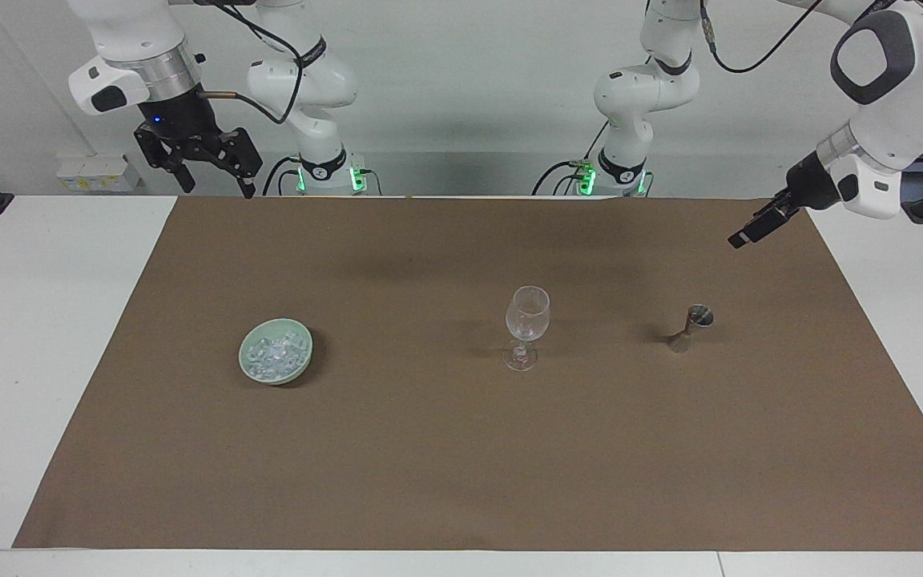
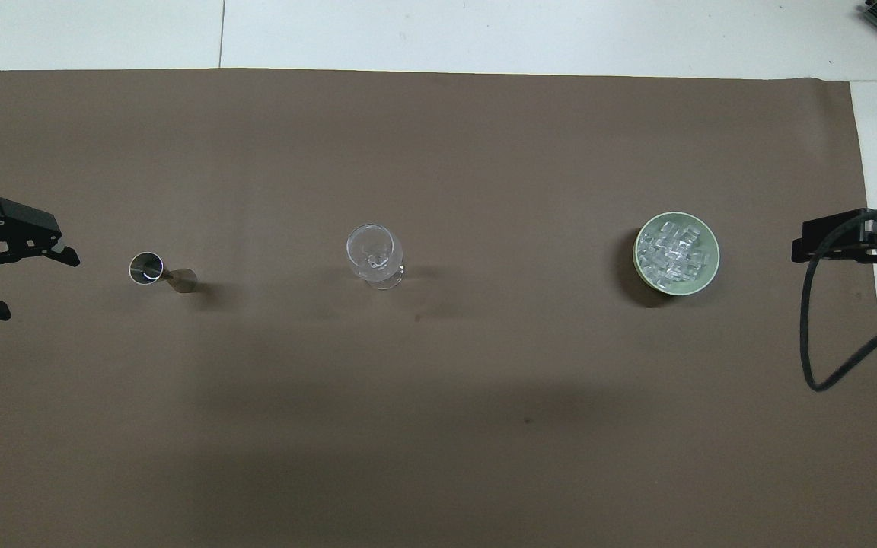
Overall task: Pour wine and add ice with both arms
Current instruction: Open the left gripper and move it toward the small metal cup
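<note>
The small metal jigger is next for my left gripper, which should go there and close on the jigger's narrow middle (image 2: 167,274), between its top cup and its base.
The ice (image 1: 273,349) is a heap of small clear chunks in a pale green bowl (image 1: 307,353) toward the right arm's end of the table; the ice (image 2: 674,250) and the bowl (image 2: 715,262) also show from overhead. A clear stemmed glass (image 1: 526,324) (image 2: 374,255) stands upright mid-table. A small metal jigger (image 1: 692,324) (image 2: 161,272) stands toward the left arm's end. My left gripper (image 1: 740,239) (image 2: 39,286) is open and empty, in the air over the mat's edge beside the jigger. My right gripper (image 1: 217,186) (image 2: 827,247) is open and empty, raised over the table's edge and waiting.
A brown mat (image 1: 429,449) covers most of the white table (image 1: 45,361). A black cable (image 2: 815,358) hangs from the right arm over the mat's edge. Both arm bases (image 1: 325,172) stand at the table's robot end.
</note>
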Controlling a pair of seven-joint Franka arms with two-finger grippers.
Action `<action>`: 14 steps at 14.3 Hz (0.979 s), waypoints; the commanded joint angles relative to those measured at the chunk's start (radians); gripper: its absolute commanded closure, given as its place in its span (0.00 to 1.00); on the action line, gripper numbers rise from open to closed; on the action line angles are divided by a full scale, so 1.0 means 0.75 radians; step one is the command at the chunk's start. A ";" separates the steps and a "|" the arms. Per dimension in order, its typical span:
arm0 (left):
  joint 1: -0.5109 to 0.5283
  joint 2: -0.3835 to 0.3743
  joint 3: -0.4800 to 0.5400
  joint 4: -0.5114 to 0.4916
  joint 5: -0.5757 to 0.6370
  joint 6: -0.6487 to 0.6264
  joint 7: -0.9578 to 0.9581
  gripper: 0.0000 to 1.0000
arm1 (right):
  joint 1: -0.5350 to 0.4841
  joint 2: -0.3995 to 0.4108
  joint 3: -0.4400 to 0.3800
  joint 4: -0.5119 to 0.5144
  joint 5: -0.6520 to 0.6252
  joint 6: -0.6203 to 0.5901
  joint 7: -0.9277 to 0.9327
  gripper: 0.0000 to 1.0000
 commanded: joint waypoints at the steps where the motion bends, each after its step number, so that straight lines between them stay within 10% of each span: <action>1: 0.056 0.041 -0.009 -0.018 -0.098 0.024 -0.126 0.00 | -0.017 -0.009 0.004 -0.003 0.034 -0.017 -0.018 0.00; 14: 0.340 0.346 -0.009 -0.192 -0.520 0.128 -0.272 0.00 | -0.017 -0.011 0.004 -0.007 0.034 -0.023 -0.018 0.00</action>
